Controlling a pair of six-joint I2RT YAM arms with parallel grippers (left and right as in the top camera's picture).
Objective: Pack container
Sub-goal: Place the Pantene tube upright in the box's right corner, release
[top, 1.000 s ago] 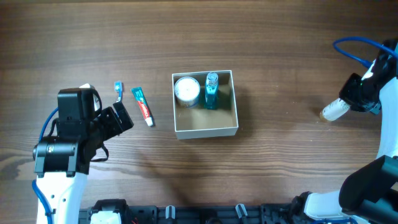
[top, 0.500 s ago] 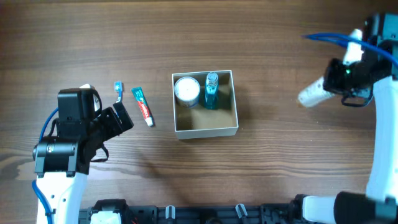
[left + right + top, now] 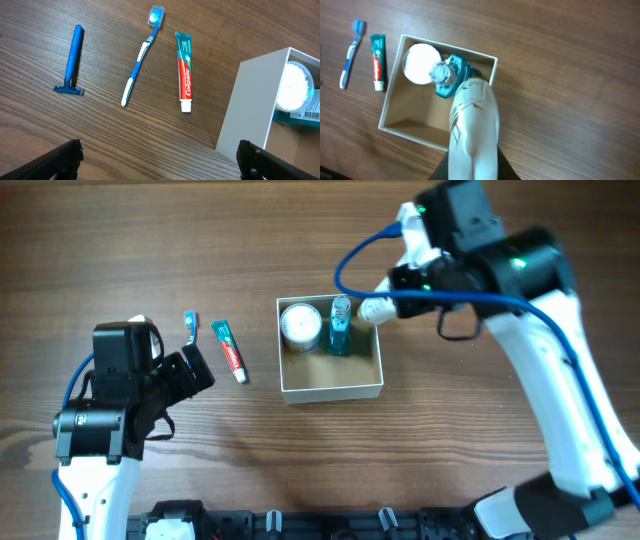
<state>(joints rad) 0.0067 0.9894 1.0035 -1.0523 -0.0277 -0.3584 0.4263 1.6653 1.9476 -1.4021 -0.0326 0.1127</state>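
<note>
Next, my left gripper moves to the toothpaste tube beside the toothbrush and closes on the tube's red part [image 3: 233, 357] [image 3: 185, 73].
The container [image 3: 330, 387] is a square white-walled box with a tan inside at the table's middle. It holds a round white jar [image 3: 300, 325] and a teal bottle [image 3: 340, 326]. My right gripper [image 3: 392, 302] is shut on a white tube [image 3: 374, 309], held over the box's far right corner. In the right wrist view the white tube [image 3: 472, 125] hangs above the container [image 3: 395, 100]. My left gripper [image 3: 160, 160] is open and empty, left of the container [image 3: 250, 100]. A toothpaste tube [image 3: 184, 70], a toothbrush [image 3: 141, 55] and a blue razor [image 3: 72, 60] lie on the table.
The toothpaste [image 3: 229, 350] and toothbrush [image 3: 189, 324] lie left of the box, near my left arm [image 3: 110, 390]. The right arm's blue cable [image 3: 350, 260] loops above the box. A black rail [image 3: 330, 522] runs along the front edge.
My right arm has swung from the far right edge leftward with the white tube, now over the container's far right corner. The left arm has not moved.
</note>
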